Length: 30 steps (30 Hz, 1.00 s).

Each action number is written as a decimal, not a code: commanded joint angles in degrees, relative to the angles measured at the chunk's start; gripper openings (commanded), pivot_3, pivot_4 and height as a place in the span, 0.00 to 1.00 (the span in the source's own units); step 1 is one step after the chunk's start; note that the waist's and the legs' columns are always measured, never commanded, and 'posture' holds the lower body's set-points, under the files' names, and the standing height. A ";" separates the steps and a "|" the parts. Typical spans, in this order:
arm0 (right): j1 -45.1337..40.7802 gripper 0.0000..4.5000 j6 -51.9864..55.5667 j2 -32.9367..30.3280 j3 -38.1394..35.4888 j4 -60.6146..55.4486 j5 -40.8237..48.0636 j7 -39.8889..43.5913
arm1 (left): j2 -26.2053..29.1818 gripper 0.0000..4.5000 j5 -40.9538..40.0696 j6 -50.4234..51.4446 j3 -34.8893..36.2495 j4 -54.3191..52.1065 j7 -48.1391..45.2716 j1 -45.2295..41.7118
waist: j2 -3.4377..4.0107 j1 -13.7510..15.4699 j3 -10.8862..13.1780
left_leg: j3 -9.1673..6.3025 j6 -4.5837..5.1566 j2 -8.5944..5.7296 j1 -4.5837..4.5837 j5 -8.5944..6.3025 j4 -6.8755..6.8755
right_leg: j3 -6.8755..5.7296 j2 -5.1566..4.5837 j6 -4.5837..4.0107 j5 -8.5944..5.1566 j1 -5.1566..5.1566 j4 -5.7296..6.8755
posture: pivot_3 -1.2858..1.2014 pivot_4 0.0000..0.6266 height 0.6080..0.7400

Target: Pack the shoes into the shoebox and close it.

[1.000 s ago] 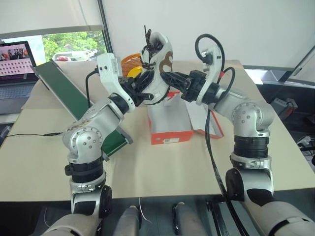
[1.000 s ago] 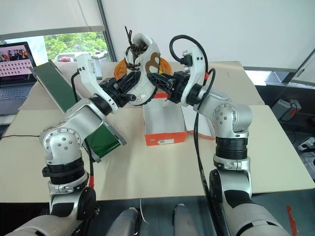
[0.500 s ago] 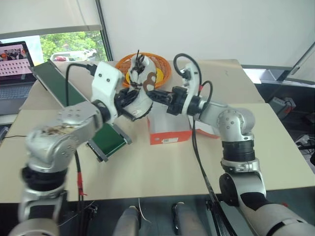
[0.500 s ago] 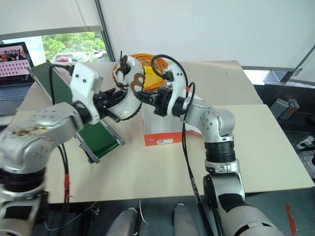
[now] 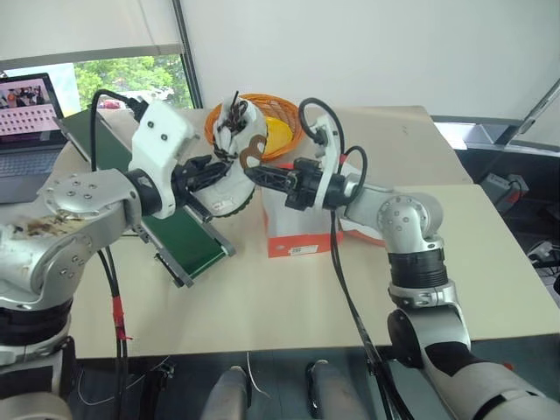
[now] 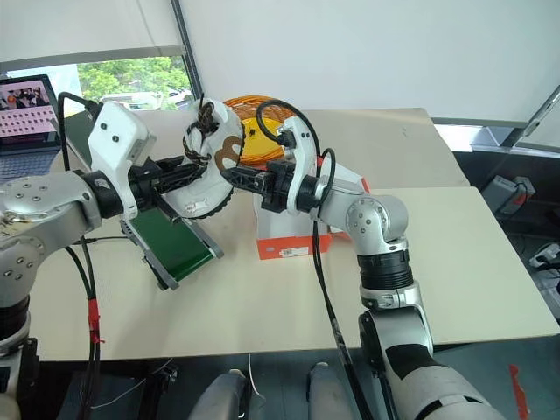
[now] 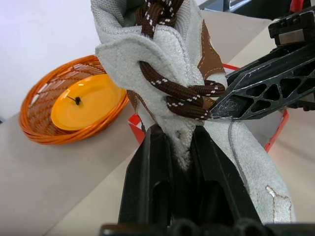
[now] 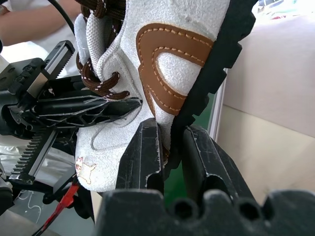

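The robot's right gripper should release the white shoe, now hanging in the air, inside the orange-red shoebox [image 5: 318, 200], along the shoebox's side by its lid flap.
One white shoe [image 5: 231, 187] with dark laces and a brown side mark hangs in the air, sole facing the right arm, left of the shoebox [image 5: 302, 238]. My left gripper [image 7: 179, 147] is shut on the shoe's upper by the laces. My right gripper [image 8: 170, 147] is shut on the black sole edge from the other side. The orange-red shoebox stands open on the table with its white label facing me and its lid flap [image 5: 367, 229] lying to the right. Its inside is partly hidden behind my right arm.
An orange wicker basket [image 5: 287, 112] with a yellow disc inside sits behind the shoe. A long green panel [image 5: 131, 184] lies slanted under my left arm. A laptop [image 5: 26, 109] stands at the far left. Bare tabletop [image 5: 280, 297] spreads toward the near edge.
Both grippers have carried the shoe left and lower, from above the shoebox to beside it. My left arm has swung its elbow outward and rolled.
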 commanded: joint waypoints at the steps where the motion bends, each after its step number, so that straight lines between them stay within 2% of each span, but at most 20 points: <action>1: -1.22 0.05 -3.93 -2.82 -6.83 -1.35 -0.34 -2.47 | -2.54 0.00 -0.86 3.62 4.69 2.18 3.60 -1.36 | 0.00 0.04 0.00 | 0.00 0.00 0.00 0.00 0.00 0.00 | 0.00 0.00 0.00 0.00 0.00 0.00 | 0.52 0.24 1.00; 3: -1.15 0.05 -3.91 -2.79 -6.82 -1.51 -0.26 -2.51 | -3.98 0.00 -1.74 4.08 5.59 2.78 4.12 -2.02 | 0.00 0.01 0.00 | 0.00 0.00 0.00 -0.01 0.00 0.00 | 0.00 0.00 0.00 0.00 -0.01 0.01 | 0.52 0.24 1.00; 5: -1.16 0.05 -3.98 -2.71 -6.93 -1.47 -0.20 -2.64 | -5.19 0.22 -3.33 5.02 7.06 3.42 4.25 -2.93 | 0.00 -0.13 0.00 | 0.01 0.00 0.00 -0.01 0.00 0.00 | 0.01 0.00 0.00 0.00 -0.02 0.02 | 0.52 0.24 1.00; 6: -1.17 0.05 -4.03 -2.70 -6.94 -1.42 -0.20 -2.65 | -5.31 0.25 -3.65 5.33 7.43 3.48 4.21 -3.31 | 0.00 -0.14 0.00 | 0.01 0.00 0.00 0.00 0.00 0.00 | 0.01 0.00 0.00 0.00 -0.03 0.04 | 0.52 0.24 1.00; 10: -1.07 0.05 -4.30 -3.47 -7.15 -1.06 -0.31 -2.25 | -5.58 0.57 -7.98 8.81 12.26 4.90 4.94 -6.34 | 0.00 0.04 0.00 | 0.00 0.00 -0.01 -0.02 0.00 0.01 | 0.01 0.00 0.00 0.00 -0.03 0.04 | 0.52 0.24 1.00; 14: -2.26 0.05 -5.16 -6.80 -7.37 1.52 -2.04 0.04 | -0.44 0.88 -10.15 12.58 14.76 5.21 2.35 -6.65 | 0.00 -0.47 0.00 | 0.02 0.01 0.00 0.00 -0.01 -0.01 | 0.01 0.00 0.00 0.00 -0.03 0.04 | 0.52 0.24 1.00; 17: -4.85 0.05 -6.82 -11.69 -4.84 7.44 -6.85 2.73 | 4.74 0.88 -10.34 13.54 14.45 4.59 -0.72 -5.60 | 0.02 -0.64 0.01 | 0.03 0.01 -0.01 -0.02 0.00 -0.01 | 0.02 0.00 0.00 0.00 -0.04 0.05 | 0.52 0.24 1.00; 21: -9.75 0.05 -10.08 -15.63 0.08 19.37 -14.39 6.25 | 8.60 0.88 -11.16 11.72 12.19 0.01 -5.79 -2.07 | 0.03 -0.80 0.02 | 0.08 0.01 -0.01 0.04 0.00 -0.02 | 0.03 0.00 -0.01 -0.01 0.00 -0.02 | 0.52 0.24 1.00; 26: -17.92 0.05 -16.43 -16.12 5.66 39.03 -23.49 11.98 | 8.98 0.88 -14.09 9.66 11.28 -7.52 -9.95 3.61 | 0.03 -1.37 0.02 | 0.18 0.01 0.04 0.01 -0.01 -0.04 | 0.10 0.00 -0.03 -0.02 -0.01 -0.08 | 0.52 0.24 1.00; 30: -22.03 0.05 -23.18 -14.85 9.58 50.10 -30.07 16.52 | 8.09 0.88 -15.33 9.25 12.44 -10.54 -8.42 7.15 | 0.04 -1.51 0.03 | 0.21 0.02 0.05 -0.03 -0.02 -0.10 | 0.14 0.01 -0.04 -0.02 -0.06 -0.12 | 0.52 0.24 1.00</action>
